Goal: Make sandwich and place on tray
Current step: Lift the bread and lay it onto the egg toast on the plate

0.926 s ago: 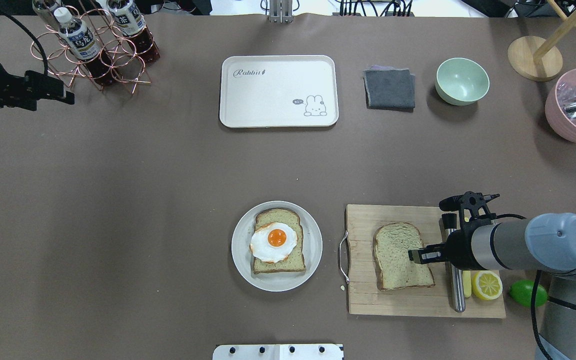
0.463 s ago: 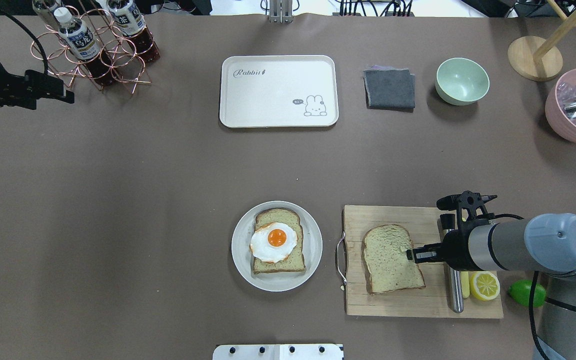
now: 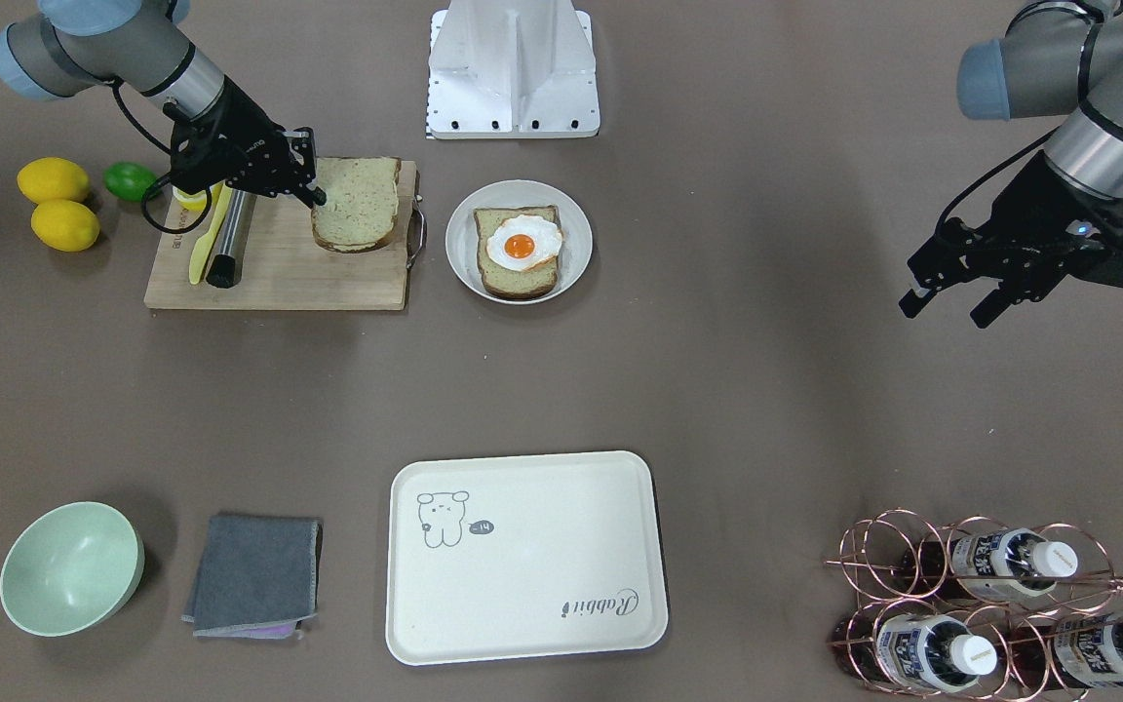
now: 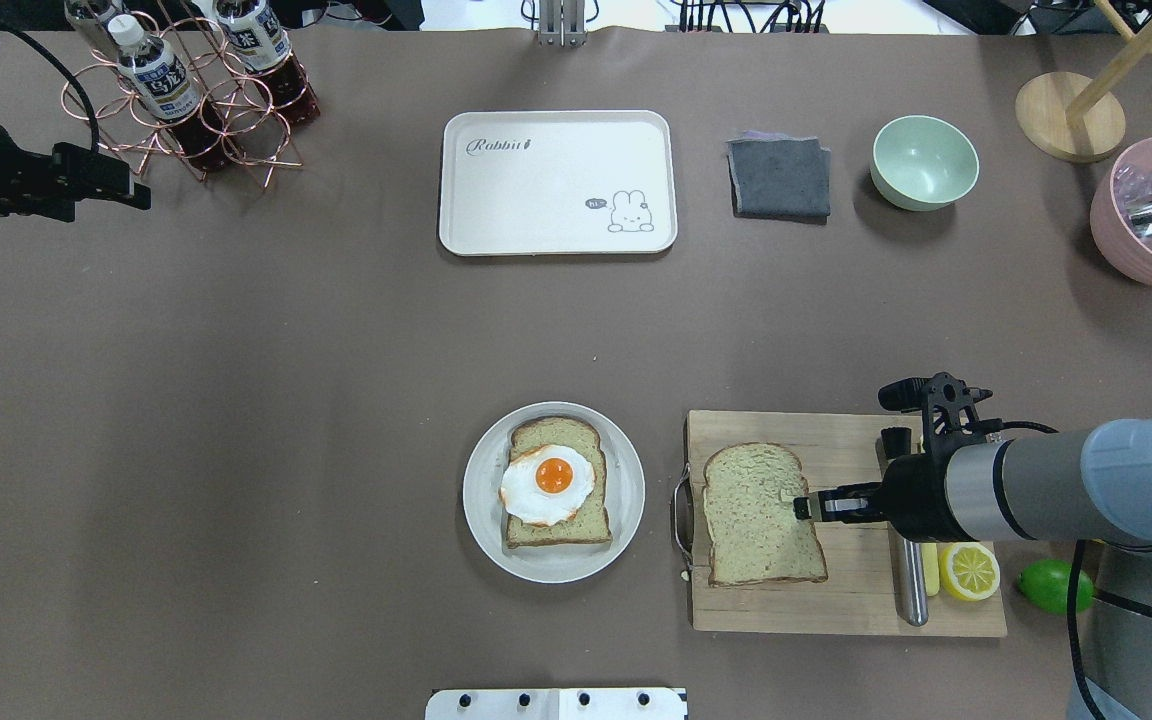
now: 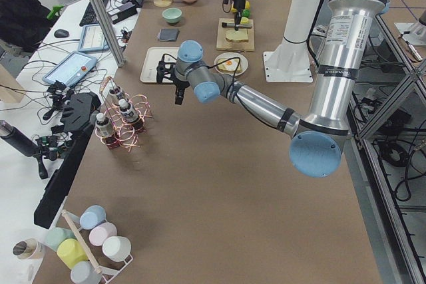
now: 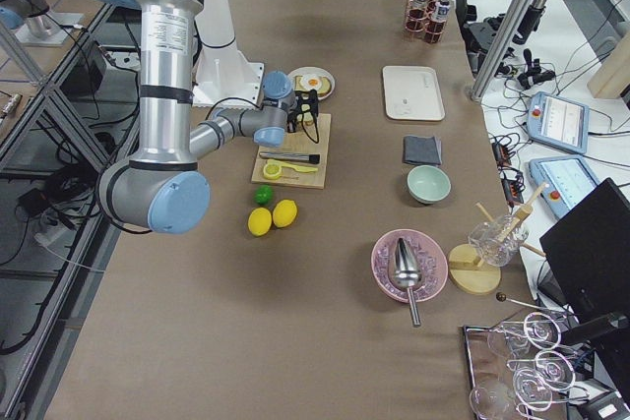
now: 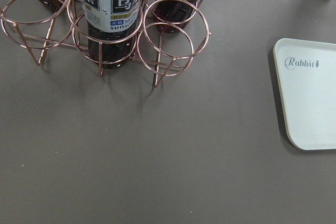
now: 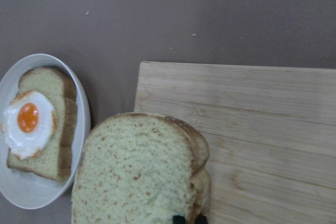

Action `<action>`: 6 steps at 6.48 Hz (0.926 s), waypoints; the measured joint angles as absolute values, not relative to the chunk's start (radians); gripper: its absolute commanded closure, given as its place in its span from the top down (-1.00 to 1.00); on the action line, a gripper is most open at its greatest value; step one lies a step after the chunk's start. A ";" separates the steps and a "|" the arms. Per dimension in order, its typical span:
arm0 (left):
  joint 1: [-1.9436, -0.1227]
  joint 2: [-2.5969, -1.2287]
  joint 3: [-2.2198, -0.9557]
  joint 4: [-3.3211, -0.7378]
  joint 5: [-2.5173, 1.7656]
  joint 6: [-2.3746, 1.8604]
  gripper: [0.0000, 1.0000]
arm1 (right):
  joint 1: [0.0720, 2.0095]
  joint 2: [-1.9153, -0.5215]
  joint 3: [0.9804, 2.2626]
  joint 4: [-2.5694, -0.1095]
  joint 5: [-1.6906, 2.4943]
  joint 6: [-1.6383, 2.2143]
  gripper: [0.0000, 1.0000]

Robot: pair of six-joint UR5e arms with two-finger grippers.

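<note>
My right gripper should release the bread slice so that it rests on top of the fried egg point(image 3: 519, 242) point(image 8: 31, 120) on the round white plate.
My right gripper point(image 4: 804, 507) is shut on the right edge of a bread slice point(image 4: 761, 515) and holds it low over the left part of the wooden cutting board point(image 4: 836, 430). The slice also shows in the right wrist view point(image 8: 136, 177) and the front view point(image 3: 357, 203). A second slice with the fried egg point(image 4: 548, 484) on top lies on the round white plate point(image 4: 476, 520), left of the board. The cream tray point(image 4: 556, 180) lies bare at the far middle. My left gripper point(image 3: 942, 307) is open and empty, by the bottle rack point(image 4: 186, 90).
On the board's right side lie a steel rod with a black end, a yellow knife and a lemon half point(image 4: 973, 570); a lime point(image 4: 1051, 585) sits beside it. A grey cloth point(image 4: 779, 177) and a green bowl point(image 4: 924, 160) are right of the tray. A pink bowl point(image 4: 1146, 220) stands at the far right.
My right gripper has carried the bread slice leftward across the cutting board, toward the plate. The board shifted slightly left. The left arm has not moved.
</note>
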State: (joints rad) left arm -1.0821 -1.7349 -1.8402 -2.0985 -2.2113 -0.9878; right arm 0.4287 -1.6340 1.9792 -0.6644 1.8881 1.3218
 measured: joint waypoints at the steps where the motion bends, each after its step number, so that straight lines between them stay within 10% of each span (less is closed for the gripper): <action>1: -1.080 -1.732 -1.839 -2.099 -2.212 -0.988 0.95 | 0.432 -1.596 1.977 -0.642 1.893 1.354 -1.00; 6: -1.078 -1.725 -1.805 -2.132 -2.212 -0.988 0.95 | 0.383 -1.308 1.855 -0.725 1.812 1.477 -1.00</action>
State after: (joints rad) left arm -1.0778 -1.7252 -1.8052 -2.1317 -2.2120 -0.9878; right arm 0.3828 -1.3082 1.8551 -0.7247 1.8125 1.4774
